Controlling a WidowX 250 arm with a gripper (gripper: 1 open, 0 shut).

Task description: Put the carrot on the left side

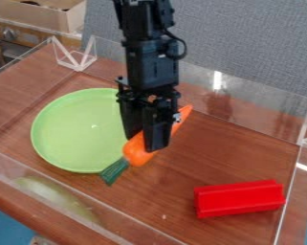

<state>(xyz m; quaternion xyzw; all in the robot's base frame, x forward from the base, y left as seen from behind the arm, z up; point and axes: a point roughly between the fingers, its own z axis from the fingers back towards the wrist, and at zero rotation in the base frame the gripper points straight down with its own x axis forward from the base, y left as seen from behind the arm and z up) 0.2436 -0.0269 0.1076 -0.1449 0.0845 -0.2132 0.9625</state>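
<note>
I will let go of the carrot on the wooden tabletop (23, 116) next to the green plate, across from the red block's side.
The small orange carrot (139, 154) hangs tilted between the black fingers of my gripper (152, 134), its dark green stub (114, 172) pointing down-left just above the wooden tabletop. Part of the carrot's orange body also shows to the right of the fingers (183, 115). My gripper points steeply down and is shut on the carrot, right beside the right rim of the green plate (69, 129). The fingers hide the carrot's middle.
A red rectangular block (240, 199) lies on the table at front right. Clear acrylic walls (264, 100) surround the wooden surface. Cardboard boxes (47, 14) sit behind at upper left.
</note>
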